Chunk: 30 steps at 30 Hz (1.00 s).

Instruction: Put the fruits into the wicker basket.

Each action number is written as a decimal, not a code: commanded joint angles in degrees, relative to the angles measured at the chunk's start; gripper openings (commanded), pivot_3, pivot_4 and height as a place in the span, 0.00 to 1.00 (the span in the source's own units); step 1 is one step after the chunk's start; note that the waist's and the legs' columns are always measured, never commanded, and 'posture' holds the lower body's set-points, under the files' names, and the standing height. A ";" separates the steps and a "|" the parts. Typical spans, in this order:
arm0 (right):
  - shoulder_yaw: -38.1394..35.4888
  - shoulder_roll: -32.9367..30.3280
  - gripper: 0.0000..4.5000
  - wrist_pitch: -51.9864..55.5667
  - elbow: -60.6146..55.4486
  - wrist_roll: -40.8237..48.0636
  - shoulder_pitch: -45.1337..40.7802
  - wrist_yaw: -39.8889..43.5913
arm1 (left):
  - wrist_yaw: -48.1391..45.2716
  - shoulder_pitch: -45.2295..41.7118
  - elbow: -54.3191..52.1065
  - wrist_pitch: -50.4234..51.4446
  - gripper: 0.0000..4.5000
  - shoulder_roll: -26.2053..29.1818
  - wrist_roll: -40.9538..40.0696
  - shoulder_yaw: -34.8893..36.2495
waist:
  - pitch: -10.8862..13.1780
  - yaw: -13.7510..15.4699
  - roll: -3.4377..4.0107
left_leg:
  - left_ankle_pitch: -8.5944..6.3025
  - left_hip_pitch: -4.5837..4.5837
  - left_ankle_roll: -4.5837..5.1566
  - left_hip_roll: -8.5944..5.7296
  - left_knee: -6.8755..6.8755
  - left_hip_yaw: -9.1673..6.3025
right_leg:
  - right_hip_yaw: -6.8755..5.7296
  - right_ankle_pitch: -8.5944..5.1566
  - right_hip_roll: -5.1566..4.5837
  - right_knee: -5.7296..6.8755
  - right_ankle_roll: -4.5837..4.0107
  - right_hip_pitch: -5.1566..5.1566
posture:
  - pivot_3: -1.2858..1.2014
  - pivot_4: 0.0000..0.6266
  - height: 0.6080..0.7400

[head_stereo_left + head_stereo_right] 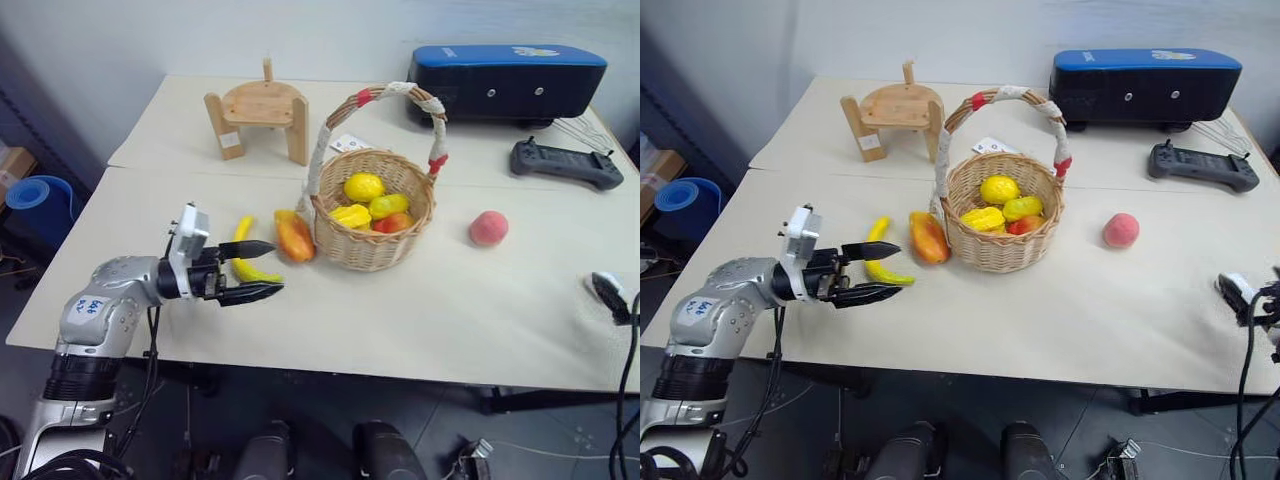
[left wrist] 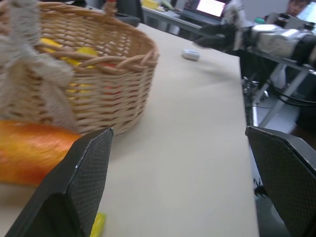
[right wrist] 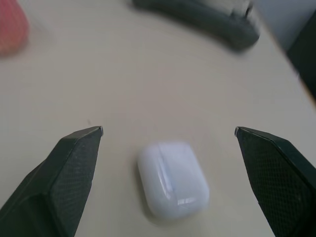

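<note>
Next, I lower my left gripper to the yellow banana beside the mango and close it around the banana's middle (image 1: 241, 268).
The wicker basket (image 1: 385, 250) stands mid-table with several yellow and red fruits (image 1: 363, 186) inside. An orange-red mango (image 1: 293, 238) lies against the basket's left side, and a yellow banana (image 1: 240, 230) lies just left of the mango. A pink peach (image 1: 488, 228) sits alone to the right of the basket. My left gripper (image 1: 258, 270) is open and level over the banana, pointing toward the mango (image 2: 34, 153) and the basket (image 2: 113, 74). At the table's right edge my right gripper (image 3: 168, 131) is open, with a small white case (image 3: 173, 180) lying on the table between its fingers.
A wooden stand (image 1: 262, 115) is at the back left. A blue-and-black box (image 1: 505, 82) and a black controller (image 1: 565, 163) are at the back right. A white card (image 1: 347, 143) lies behind the basket. A rolled-up blue mat (image 1: 35, 195) stands on the floor at left.
</note>
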 commanded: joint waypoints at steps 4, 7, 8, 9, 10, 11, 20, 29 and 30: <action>3.89 5.51 0.99 10.71 -35.18 18.83 7.87 5.76 | 2.84 7.99 11.18 -8.41 1.00 6.52 5.03 12.06 | 0.01 -0.31 -0.01 | -0.11 0.09 0.00 0.27 -0.03 -0.05 | 0.03 0.02 0.21 0.10 -0.08 -0.02 | 0.52 0.24 1.00; 12.86 5.43 0.99 9.48 -45.15 15.65 10.95 11.08 | 6.39 12.66 19.39 -15.46 1.00 9.45 7.90 19.11 | 0.01 -0.34 -0.04 | -0.19 0.09 0.07 0.38 -0.08 -0.07 | 0.06 0.02 0.19 0.08 -0.26 -0.11 | 0.52 0.24 1.00; 15.28 5.47 0.99 8.50 -46.09 14.35 11.22 12.85 | 8.19 14.31 20.93 -17.30 1.00 10.02 8.81 21.18 | 0.01 -0.14 -0.05 | -0.20 0.05 0.06 0.41 -0.10 -0.08 | 0.03 0.00 0.19 0.08 -0.32 -0.17 | 0.52 0.24 1.00; 17.79 6.12 0.99 6.57 -46.00 12.51 10.96 14.33 | 10.10 16.00 21.81 -18.55 1.00 10.31 9.37 23.40 | 0.00 0.09 -0.05 | -0.22 0.01 0.07 0.41 -0.10 -0.07 | 0.04 0.00 0.18 0.06 -0.33 -0.21 | 0.52 0.24 1.00; 20.20 7.07 0.99 5.25 -45.77 11.19 10.67 15.23 | 11.99 17.55 22.49 -19.35 1.00 10.63 10.06 25.10 | 0.00 0.33 -0.07 | -0.25 -0.01 0.10 0.41 -0.10 -0.05 | 0.04 0.00 0.12 0.03 -0.33 -0.24 | 0.52 0.24 1.00; 22.58 7.96 0.99 4.10 -45.70 10.02 10.50 16.11 | 13.32 19.04 23.11 -19.45 1.00 10.97 10.54 26.46 | -0.06 0.54 -0.17 | -0.31 -0.03 0.12 0.41 -0.09 -0.01 | -0.01 0.00 0.04 -0.02 -0.33 -0.25 | 0.52 0.24 1.00; 30.24 12.28 0.99 -0.20 -44.06 4.84 7.64 16.73 | 19.04 22.72 5.35 10.13 1.00 15.78 1.41 29.27 | -0.09 1.86 -0.46 | -0.56 -0.25 -0.25 0.41 -0.08 -0.04 | -0.32 -0.03 -0.13 -0.03 -0.43 -0.44 | 0.52 0.24 1.00; 29.90 11.33 0.99 2.66 -43.65 5.10 5.44 15.71 | 35.77 -5.80 -5.26 42.07 1.00 8.71 -3.00 9.32 | -0.05 1.34 -0.34 | -0.31 -0.12 -0.04 0.43 -0.06 0.00 | -0.59 -0.01 -0.13 0.06 -0.44 -0.27 | 0.52 0.24 1.00; 30.00 11.27 0.99 3.13 -43.84 4.92 5.44 15.40 | 36.30 -7.68 -3.98 42.65 1.00 6.69 -2.28 7.22 | -0.04 1.29 -0.35 | -0.29 -0.10 -0.05 0.43 -0.06 0.00 | -0.65 -0.01 -0.11 0.11 -0.43 -0.26 | 0.52 0.24 1.00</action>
